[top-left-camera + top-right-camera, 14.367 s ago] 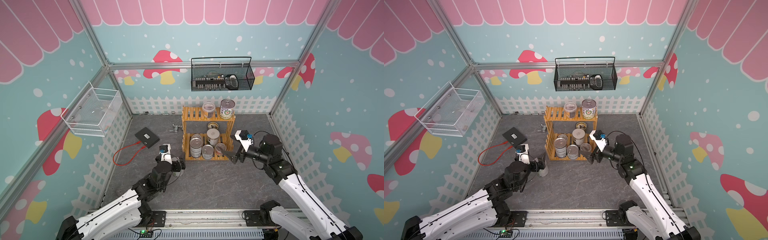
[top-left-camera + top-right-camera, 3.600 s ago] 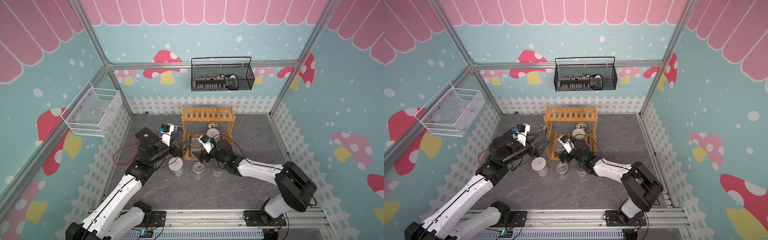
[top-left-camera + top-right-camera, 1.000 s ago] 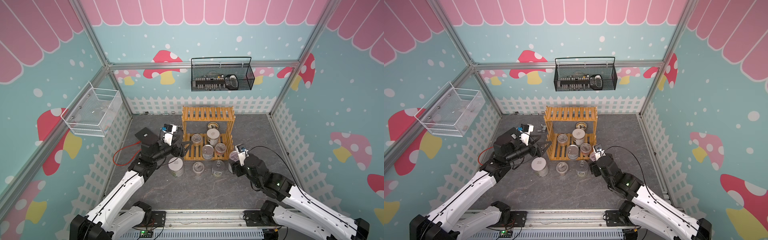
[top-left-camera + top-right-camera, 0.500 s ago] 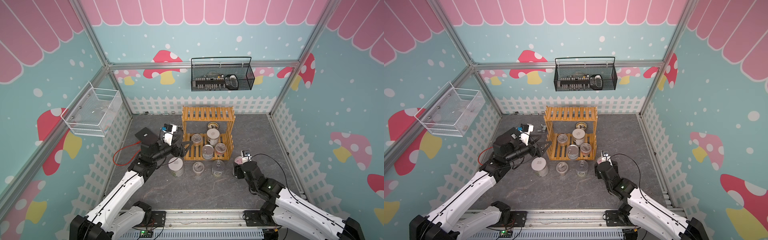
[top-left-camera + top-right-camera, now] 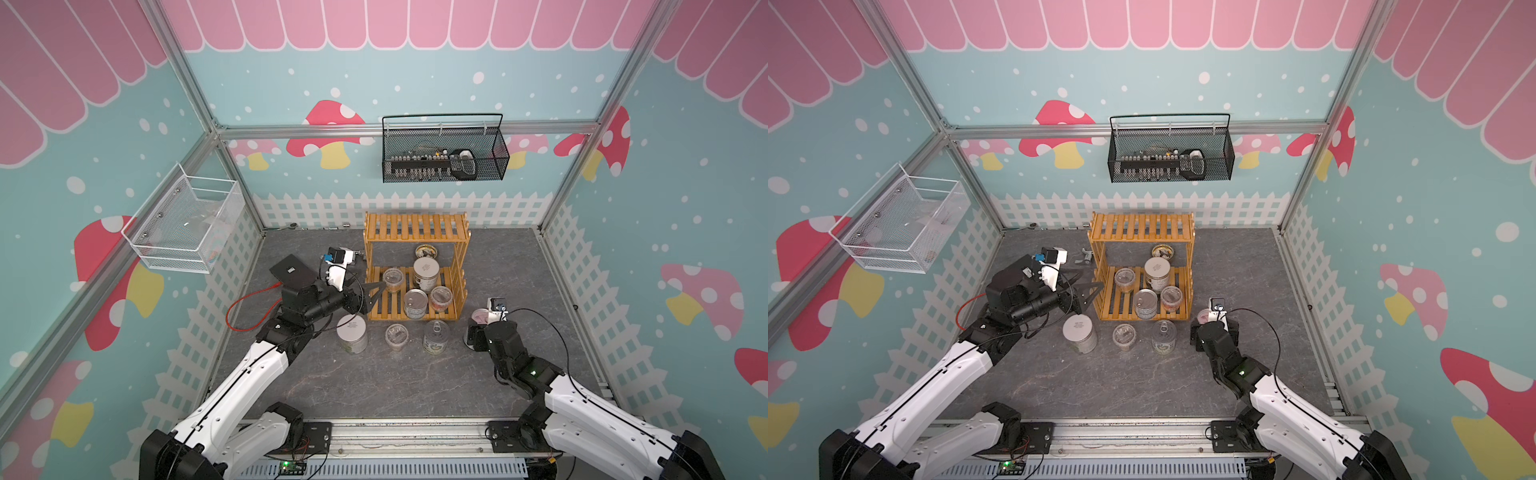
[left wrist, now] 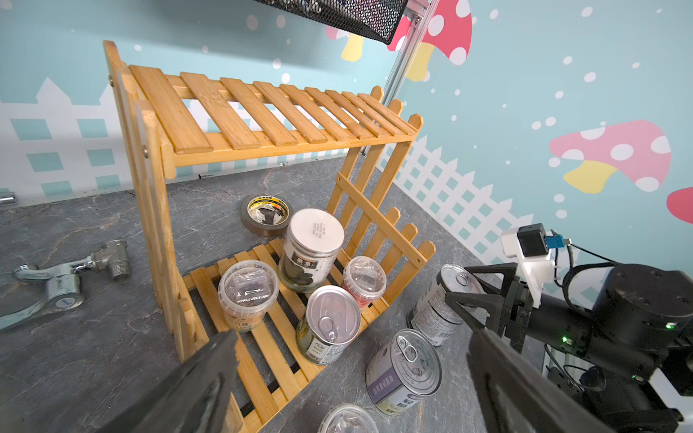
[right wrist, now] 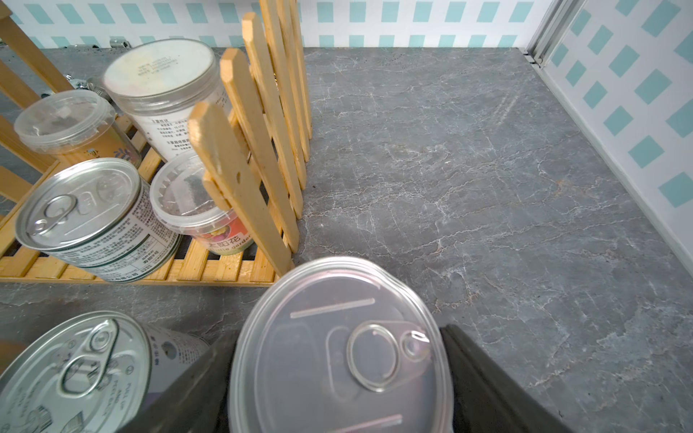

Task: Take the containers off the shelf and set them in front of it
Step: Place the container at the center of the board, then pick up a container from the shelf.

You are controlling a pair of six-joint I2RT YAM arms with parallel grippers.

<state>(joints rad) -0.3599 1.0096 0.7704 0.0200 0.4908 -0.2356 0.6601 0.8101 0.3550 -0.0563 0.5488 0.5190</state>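
The robot's left gripper will grasp around the upper body of the silver tin (image 5: pixel 415 305) (image 6: pixel 328 330), at the front edge of the lower level of the wooden shelf.
The wooden shelf (image 5: pixel 415 226) (image 6: pixel 262 123) has a bare top tier. Its lower tier holds two clear jars (image 5: pixel 392 276) (image 5: pixel 440 296), a white-lidded jar (image 5: pixel 426 270) and a silver tin (image 5: pixel 415 301). On the floor in front stand another white-lidded jar (image 5: pixel 352 330), a clear jar (image 5: pixel 397 334) and a tin (image 5: pixel 436 334). My left gripper (image 5: pixel 376 291) (image 6: pixel 352 337) hangs open at the shelf's left front, holding nothing. My right gripper (image 5: pixel 478 330) (image 7: pixel 337 375) straddles a plastic-capped tin (image 7: pixel 337 337) (image 5: pixel 1204 316) standing by the shelf's right front corner; whether the pads press it is hidden.
A roll of brown tape (image 5: pixel 426 251) lies on the floor under the top tier. A metal pipe fitting (image 6: pixel 56 285) and a black pad with a red cable (image 5: pixel 293 270) lie left of the shelf. A black wire basket (image 5: pixel 444 160) and a white mesh basket (image 5: pixel 187 224) hang on the walls.
The right arm has folded lower toward the front and its gripper is now down at the tin by the shelf's right front corner. The left arm has risen and shifted a little.
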